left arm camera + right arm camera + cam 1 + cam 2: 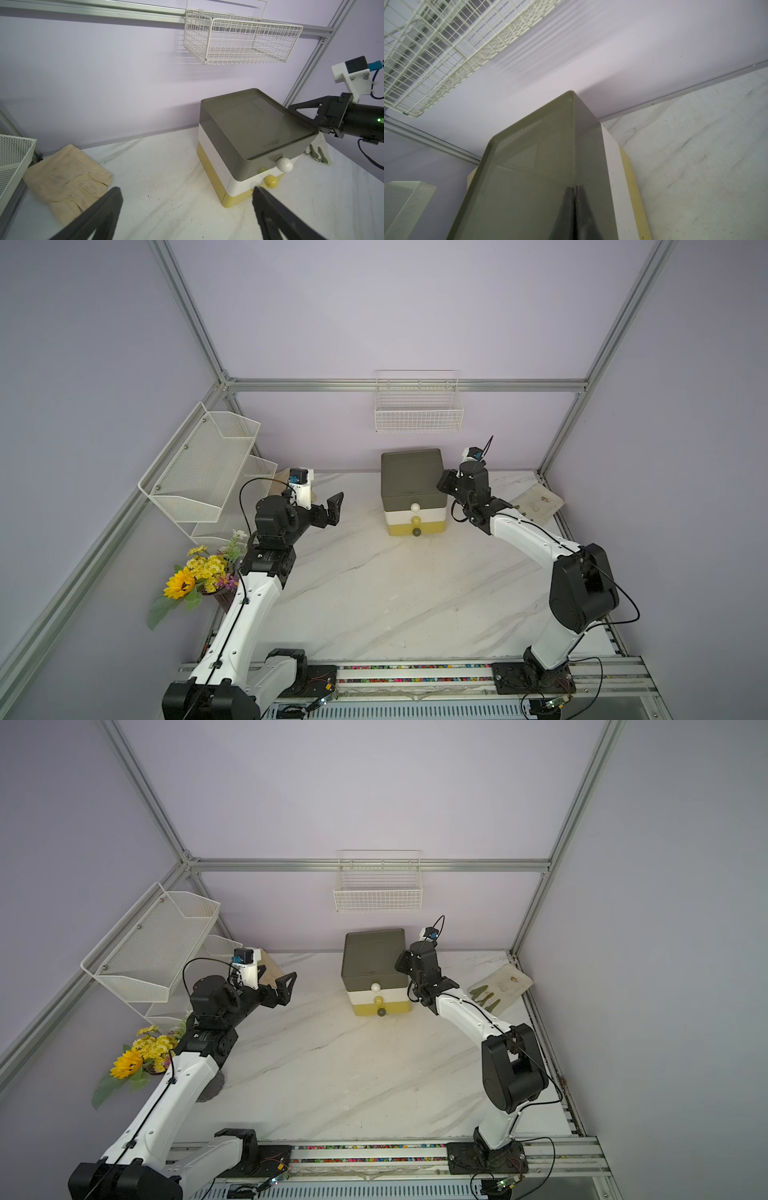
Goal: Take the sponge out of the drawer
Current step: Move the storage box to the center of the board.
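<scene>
The sponge is in the grey top drawer, so my left gripper needs to next go to the grey top drawer's white knob (pixel 415 507) (pixel 284 164) and close there.
The drawer unit (pixel 413 489) stands at the back of the marble table (pixel 374 593), with a grey top drawer, a white middle one and a yellow bottom one, all pushed in. Their knobs (pixel 284 164) face the front. The sponge is hidden. My left gripper (pixel 332 510) (pixel 187 190) hangs open and empty to the left of the unit, pointing at it. My right gripper (pixel 444 485) (pixel 574 188) is shut on the right edge of the unit's grey top (pixel 533 166); it also shows in the left wrist view as the right gripper (pixel 295 107).
A white wire basket (pixel 419 406) hangs on the back wall above the unit. A white mesh shelf (pixel 203 472) stands at the left, with flowers (pixel 199 576) in front of it. A pale glove (pixel 68 180) lies back left, and another pale glove (pixel 498 986) back right.
</scene>
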Controlling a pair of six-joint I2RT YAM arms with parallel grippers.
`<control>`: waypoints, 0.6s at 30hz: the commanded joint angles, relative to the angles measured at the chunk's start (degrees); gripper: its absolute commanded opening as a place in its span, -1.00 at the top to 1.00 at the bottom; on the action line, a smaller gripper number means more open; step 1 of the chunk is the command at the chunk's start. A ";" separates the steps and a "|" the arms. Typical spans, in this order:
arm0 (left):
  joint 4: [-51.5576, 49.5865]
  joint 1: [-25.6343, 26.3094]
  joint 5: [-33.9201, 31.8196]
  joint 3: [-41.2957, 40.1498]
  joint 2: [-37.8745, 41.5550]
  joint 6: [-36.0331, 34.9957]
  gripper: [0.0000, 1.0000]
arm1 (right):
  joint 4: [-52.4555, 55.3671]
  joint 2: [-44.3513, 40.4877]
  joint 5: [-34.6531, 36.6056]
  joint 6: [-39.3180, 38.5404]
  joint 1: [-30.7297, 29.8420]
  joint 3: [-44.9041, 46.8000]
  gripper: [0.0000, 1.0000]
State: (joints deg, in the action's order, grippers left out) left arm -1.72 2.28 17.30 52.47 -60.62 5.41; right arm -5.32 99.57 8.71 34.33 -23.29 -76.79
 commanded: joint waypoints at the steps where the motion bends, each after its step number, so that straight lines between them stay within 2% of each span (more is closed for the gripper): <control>1: 2.76 -0.02 1.32 -0.43 0.15 0.89 -1.00 | -6.08 1.07 -4.66 3.42 -0.93 -0.01 1.00; 12: 2.73 0.26 1.60 -0.29 -0.46 0.96 -0.99 | -5.18 0.72 -3.24 4.43 -0.88 1.51 1.00; 18: 2.53 0.44 1.54 -0.28 -0.66 0.92 -1.00 | -3.71 0.01 -1.46 3.80 -0.37 2.01 0.91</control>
State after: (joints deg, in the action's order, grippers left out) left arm -1.34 2.39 17.91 52.47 -61.28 5.43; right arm -8.16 100.03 9.43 37.52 -23.11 -75.44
